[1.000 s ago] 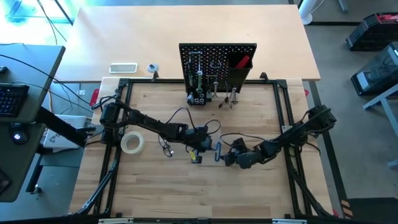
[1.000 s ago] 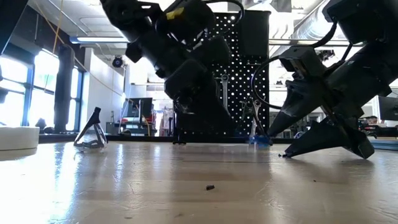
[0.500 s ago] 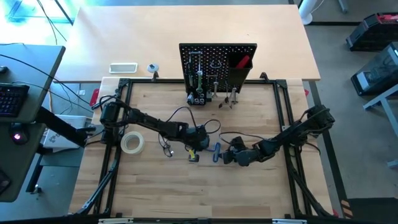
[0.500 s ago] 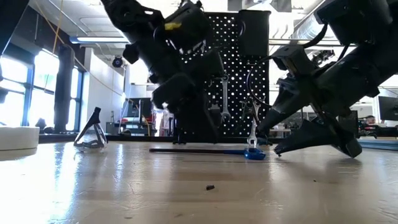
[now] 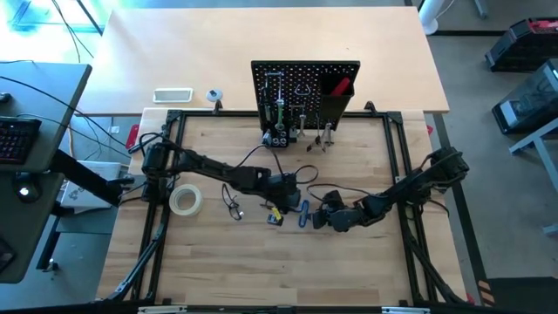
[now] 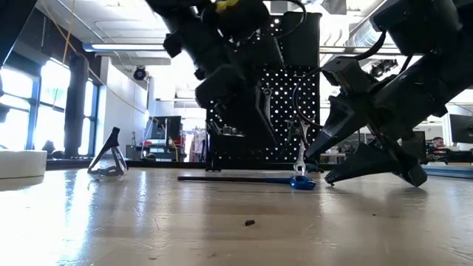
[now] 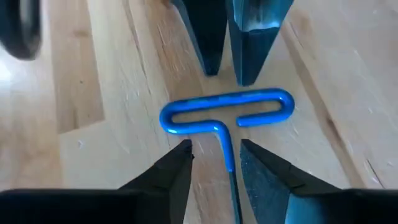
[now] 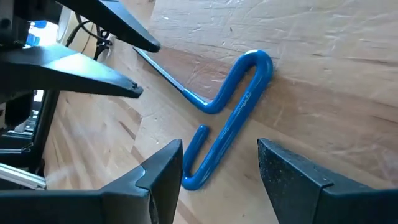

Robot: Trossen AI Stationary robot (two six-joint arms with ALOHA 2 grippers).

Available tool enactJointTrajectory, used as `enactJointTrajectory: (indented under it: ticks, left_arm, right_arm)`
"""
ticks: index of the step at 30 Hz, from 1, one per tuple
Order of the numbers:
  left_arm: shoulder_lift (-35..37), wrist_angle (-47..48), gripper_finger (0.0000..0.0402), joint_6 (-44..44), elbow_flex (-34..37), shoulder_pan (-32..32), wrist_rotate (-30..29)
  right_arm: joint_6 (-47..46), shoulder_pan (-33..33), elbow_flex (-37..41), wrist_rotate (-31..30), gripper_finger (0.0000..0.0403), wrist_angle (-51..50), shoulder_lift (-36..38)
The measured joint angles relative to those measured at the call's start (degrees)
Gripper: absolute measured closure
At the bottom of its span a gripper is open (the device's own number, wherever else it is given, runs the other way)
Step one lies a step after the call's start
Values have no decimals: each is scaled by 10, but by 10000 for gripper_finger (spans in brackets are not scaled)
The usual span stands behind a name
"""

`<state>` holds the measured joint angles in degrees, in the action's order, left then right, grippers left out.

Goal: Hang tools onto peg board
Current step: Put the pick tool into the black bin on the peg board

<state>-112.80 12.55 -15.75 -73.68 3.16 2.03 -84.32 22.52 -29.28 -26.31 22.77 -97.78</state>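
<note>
The hex key's body slants toward one finger of my left gripper, so I will turn the gripper in line and close on the hex key's dark part [image 7: 237, 202].
A blue T-handled hex key [image 7: 227, 115] lies flat on the wooden table near its middle [image 5: 302, 215], with its dark shaft [image 6: 229, 178] stretched along the top. My left gripper [image 7: 214, 155] hangs open above it, a finger on either side of the shaft, touching nothing. My right gripper [image 8: 217, 162] is open and low at the table, its fingers on either side of the blue handle [image 8: 230, 118] and apart from it. The black peg board [image 5: 305, 87] stands upright at the far edge with wrenches [image 6: 266, 111] hanging on it.
A pale tape roll [image 5: 186, 201] and clear glasses [image 5: 233, 208] lie on the table to the left of the key. A small yellow-and-black part belongs to my left gripper. A red-handled tool [image 5: 338, 87] sits in the board's bin. A white tray [image 5: 173, 94] rests beyond the frame.
My left gripper has risen from the table top and shifted a little toward the far edge. The hex key, earlier up off the table, now lies flat on the table. My right gripper has kept still.
</note>
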Motion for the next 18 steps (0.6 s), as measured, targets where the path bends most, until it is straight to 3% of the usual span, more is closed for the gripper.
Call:
enactJointTrajectory:
  ticks: [5, 18]
  left_arm:
    - [-35, 60, 271, 11, -28, -14, 8]
    - [-89, 81, 275, 15, -73, -21, 78]
  right_arm:
    - [6, 0, 0, 0, 201, 1, 0]
    - [0, 0, 0, 5, 201, -7, 0]
